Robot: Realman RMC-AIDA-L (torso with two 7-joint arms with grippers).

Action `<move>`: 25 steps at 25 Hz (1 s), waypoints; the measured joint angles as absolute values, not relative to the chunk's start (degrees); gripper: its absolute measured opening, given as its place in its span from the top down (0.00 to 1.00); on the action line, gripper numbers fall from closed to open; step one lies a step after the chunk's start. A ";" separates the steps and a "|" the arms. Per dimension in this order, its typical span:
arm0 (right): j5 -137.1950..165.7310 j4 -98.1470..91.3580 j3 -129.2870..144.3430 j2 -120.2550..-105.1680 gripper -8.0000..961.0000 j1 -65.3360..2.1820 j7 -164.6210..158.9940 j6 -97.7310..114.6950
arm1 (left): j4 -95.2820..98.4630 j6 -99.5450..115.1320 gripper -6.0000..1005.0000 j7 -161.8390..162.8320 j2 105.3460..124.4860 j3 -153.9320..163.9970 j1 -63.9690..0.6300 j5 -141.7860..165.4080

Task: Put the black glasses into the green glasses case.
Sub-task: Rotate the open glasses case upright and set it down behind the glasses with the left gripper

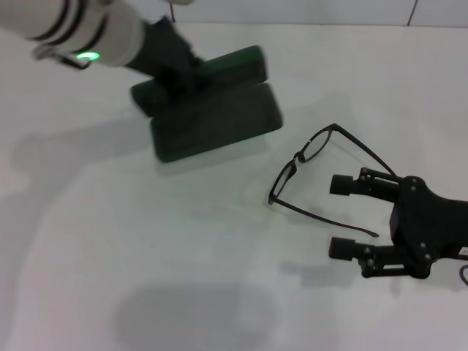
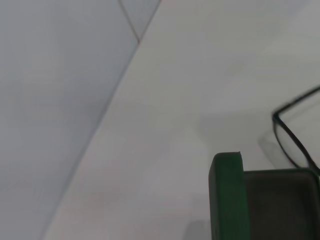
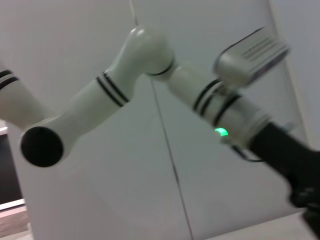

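I will release the green glasses case from my left gripper on the table (image 1: 281,133), in the spot just behind the lenses of the black glasses. The case is now still held in the air above the table.
The green glasses case (image 1: 219,124) is held in the air by my left gripper above the back of the white table, its lid (image 1: 238,64) raised off the base. My left gripper (image 1: 174,64) is at about the lid's middle and overlaps it. The left wrist view shows the case's green edge (image 2: 227,195) and grey lining (image 2: 280,205). The black glasses (image 1: 314,168) lie unfolded on the table to the right of the case, and a lens rim (image 2: 292,140) shows in the left wrist view. My right gripper (image 1: 341,216) stands open just right of the glasses, and the tip of the nearer temple arm lies between its fingers.
The white table (image 1: 146,241) stretches wide in front and to the left. A pale wall (image 2: 50,100) rises behind the table's back edge. In the right wrist view, only my white left arm (image 3: 125,80) appears against the wall.
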State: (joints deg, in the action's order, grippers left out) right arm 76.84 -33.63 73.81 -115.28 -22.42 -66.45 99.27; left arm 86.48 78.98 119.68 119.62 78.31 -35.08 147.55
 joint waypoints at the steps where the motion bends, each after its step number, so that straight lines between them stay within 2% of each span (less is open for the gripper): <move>1: 76.86 -33.59 74.19 -115.28 0.11 -22.58 -66.53 99.38 | 85.51 77.63 0.80 119.65 119.62 79.25 -35.99 147.67; 10: 76.91 -33.45 74.80 -115.41 0.11 -22.10 -66.61 100.02 | 68.10 59.01 0.80 119.77 119.84 88.71 -45.83 148.13; 19: 76.87 -33.33 74.80 -115.75 0.11 -21.97 -66.62 99.91 | 55.36 48.72 0.80 120.03 120.28 94.26 -51.44 146.70; 25: 76.64 -32.56 74.80 -115.75 0.11 -21.92 -66.60 99.78 | 53.94 48.41 0.79 119.95 120.29 99.57 -52.02 146.17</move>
State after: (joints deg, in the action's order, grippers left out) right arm 76.64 -32.56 74.80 -115.75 -21.92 -66.60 99.78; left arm 53.94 48.41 119.95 120.29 99.57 -52.02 146.17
